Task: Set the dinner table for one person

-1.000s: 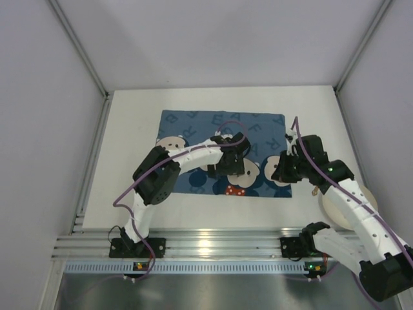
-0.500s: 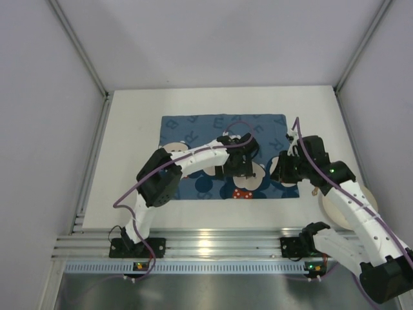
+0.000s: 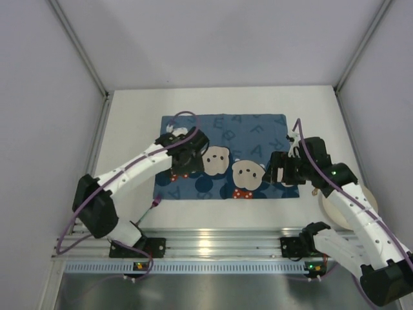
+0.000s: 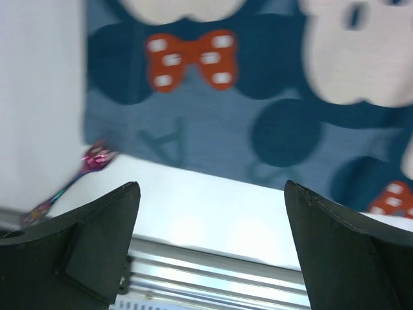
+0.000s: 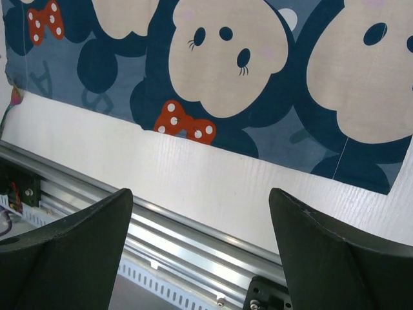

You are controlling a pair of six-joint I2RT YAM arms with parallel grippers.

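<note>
The wide pink end (image 3: 156, 201) (image 4: 98, 157) of the pink-handled utensil, beside the placemat's near corner, is the next place my left gripper will go to and close.
The dinner table (image 3: 129, 129) is a large white top. On it lies a blue cartoon-print placemat (image 3: 226, 132), flat, also seen in the left wrist view (image 4: 213, 110) and the right wrist view (image 5: 213, 64). My left gripper (image 3: 182, 169) hovers over the mat's left part, open, with nothing between its fingers (image 4: 210, 194). My right gripper (image 3: 277, 177) hangs over the mat's right near corner, open and empty (image 5: 200, 197). A pink-headed utensil (image 3: 153, 203) lies on the table just off the mat's near left corner (image 4: 64, 187).
A beige round plate (image 3: 339, 210) sits at the right, partly under the right arm. A small brownish item (image 3: 314, 191) lies beside it. An aluminium rail (image 3: 206, 245) runs along the near edge. White walls enclose the table on three sides.
The right gripper has opened from shut at the mat's right near corner. The left arm has swung left across the mat. The mat's right edge now lies a little further right.
</note>
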